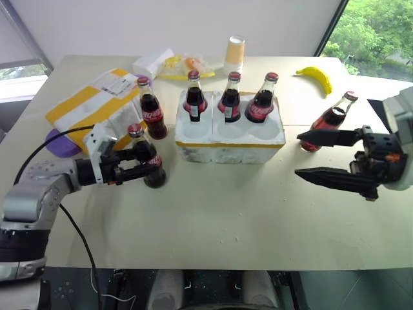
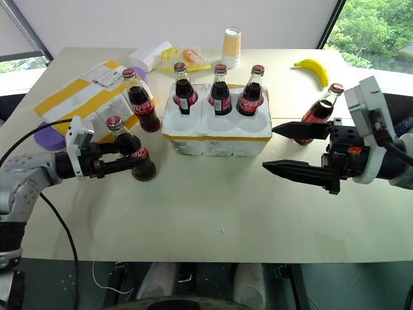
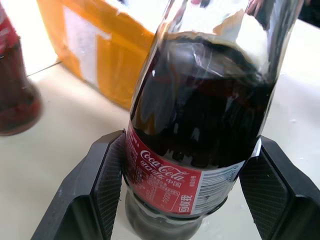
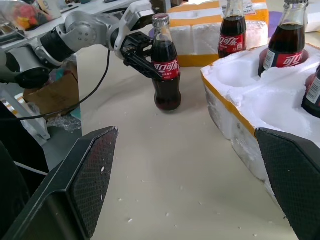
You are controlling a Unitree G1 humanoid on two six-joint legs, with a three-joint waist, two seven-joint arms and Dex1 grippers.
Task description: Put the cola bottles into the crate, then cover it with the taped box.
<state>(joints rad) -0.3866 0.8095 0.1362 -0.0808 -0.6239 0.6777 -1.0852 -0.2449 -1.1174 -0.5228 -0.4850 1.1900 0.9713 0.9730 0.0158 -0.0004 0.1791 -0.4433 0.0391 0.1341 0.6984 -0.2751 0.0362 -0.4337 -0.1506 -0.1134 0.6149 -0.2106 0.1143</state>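
Observation:
Next, my left gripper releases the cola bottle, now upright on the table beside the crate, letting it go in the middle (image 1: 230, 132) near hollow of the white crate.
The white crate (image 1: 229, 143) with its yellow band stands mid-table, and three cola bottles (image 1: 230, 97) stand in its far wells while the near wells are bare. My left gripper (image 1: 143, 163) is shut on a cola bottle (image 1: 148, 158) that stands upright on the table left of the crate; in the left wrist view both pads press its red label (image 3: 170, 175). Another bottle (image 1: 152, 110) stands by the taped box (image 1: 87, 103), which lies flat at the far left. My right gripper (image 1: 297, 154) hangs open right of the crate, with one more bottle (image 1: 332, 118) behind its upper finger.
A banana (image 1: 319, 77) lies at the far right. A paper cup (image 1: 235, 53), a white packet (image 1: 153, 62) and yellow wrappers (image 1: 184, 64) sit along the back edge. A purple object (image 1: 58, 142) pokes out from under the taped box. The table's near half is bare.

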